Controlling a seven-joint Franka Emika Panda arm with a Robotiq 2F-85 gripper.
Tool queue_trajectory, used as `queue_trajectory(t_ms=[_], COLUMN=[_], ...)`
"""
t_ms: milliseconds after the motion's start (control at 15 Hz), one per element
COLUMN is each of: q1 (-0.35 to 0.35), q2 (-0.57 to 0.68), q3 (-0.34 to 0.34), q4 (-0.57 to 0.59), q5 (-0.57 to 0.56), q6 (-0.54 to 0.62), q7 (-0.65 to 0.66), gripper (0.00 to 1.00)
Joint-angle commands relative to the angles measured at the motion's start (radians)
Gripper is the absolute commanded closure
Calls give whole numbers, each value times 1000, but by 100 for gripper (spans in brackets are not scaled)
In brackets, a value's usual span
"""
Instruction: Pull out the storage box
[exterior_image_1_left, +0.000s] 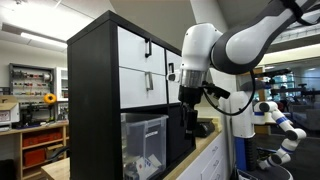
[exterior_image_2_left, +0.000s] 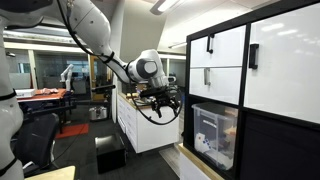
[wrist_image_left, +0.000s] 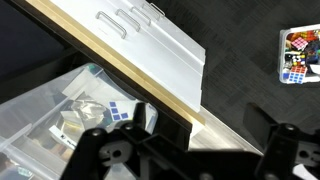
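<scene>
The clear storage box's front side faces out of the black cabinet. So next my gripper closes on that box's front top rim (exterior_image_1_left: 152, 120) (wrist_image_left: 130, 93).
The storage box (exterior_image_1_left: 146, 143) is a clear plastic bin with whitish items inside. It sits in a lower cubby of the black cabinet (exterior_image_1_left: 92, 100) and shows in both exterior views (exterior_image_2_left: 215, 136). In the wrist view the storage box (wrist_image_left: 45, 125) lies at the lower left. My gripper (exterior_image_1_left: 190, 122) hangs in front of the cabinet, a little way out from the bin, and also shows in an exterior view (exterior_image_2_left: 161, 100). In the wrist view the gripper (wrist_image_left: 195, 152) has its fingers spread wide with nothing between them. It touches nothing.
White drawer fronts with black and grey handles (exterior_image_1_left: 140, 60) fill the cubbies above the bin. A white counter unit with a wooden top edge (wrist_image_left: 150, 45) stands next to the cabinet (exterior_image_2_left: 140, 125). A colourful small box (wrist_image_left: 300, 55) lies on the dark floor.
</scene>
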Motion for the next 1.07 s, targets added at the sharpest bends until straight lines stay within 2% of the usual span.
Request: queue_trajectory(t_ms=[0,267,467,733,1000], q1=[5,7,4,-10,-41], q2=[20,43,65,91,113], q3=[-12,-10,-11,-13,0], q4=[9,6,1,-4,8], q5=[1,-1,-5,-23,13], q6=[82,205,300,404,461], q7=[-52,-40,-84,-226,-421], gripper=[0,0,0,0,0])
